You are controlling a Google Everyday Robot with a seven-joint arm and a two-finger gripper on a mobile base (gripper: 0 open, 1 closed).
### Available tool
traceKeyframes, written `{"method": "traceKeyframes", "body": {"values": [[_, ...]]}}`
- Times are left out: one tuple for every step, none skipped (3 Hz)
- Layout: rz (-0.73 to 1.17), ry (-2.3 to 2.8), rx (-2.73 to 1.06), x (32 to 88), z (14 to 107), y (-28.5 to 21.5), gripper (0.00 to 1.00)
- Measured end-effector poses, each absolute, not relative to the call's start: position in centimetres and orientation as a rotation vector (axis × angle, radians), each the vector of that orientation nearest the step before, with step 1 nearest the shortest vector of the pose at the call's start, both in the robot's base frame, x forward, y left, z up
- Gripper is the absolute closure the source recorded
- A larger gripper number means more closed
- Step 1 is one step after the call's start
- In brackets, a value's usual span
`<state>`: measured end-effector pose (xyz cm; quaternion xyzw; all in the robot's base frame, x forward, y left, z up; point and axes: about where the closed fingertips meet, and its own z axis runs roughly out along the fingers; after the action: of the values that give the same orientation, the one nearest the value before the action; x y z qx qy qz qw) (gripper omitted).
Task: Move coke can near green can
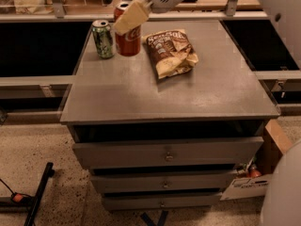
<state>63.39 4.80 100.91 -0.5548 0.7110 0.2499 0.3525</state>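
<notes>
The robot's gripper should release the coke can on the cabinet top beside the green can's front (117, 62), toward the chip bag.
The red coke can (129, 40) is held up above the back left of the grey cabinet top (141, 88), right beside the green can (103, 38), a small gap between them. My gripper (129, 17) reaches in from the upper right; its pale finger (131, 16) lies across the front of the coke can's upper half, so it is shut on the can. The green can stands upright and free, to the left.
A brown chip bag (170, 52) lies right of the coke can. The cabinet has drawers (167, 152) below. A cardboard box (263, 166) sits on the floor at the right. A shelf rail (61, 17) runs behind.
</notes>
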Motion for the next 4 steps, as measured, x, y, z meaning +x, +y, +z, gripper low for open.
{"method": "traceKeyframes", "body": {"values": [[0.668,1.827,-1.442,63.6,100.0,8.3,1.0],[0.676,1.836,-1.438,65.1,98.0,10.6,1.0],[0.633,1.815,-1.401,70.2,92.8,9.4,1.0],[0.645,1.809,-1.388,70.3,92.6,9.2,1.0]]}}
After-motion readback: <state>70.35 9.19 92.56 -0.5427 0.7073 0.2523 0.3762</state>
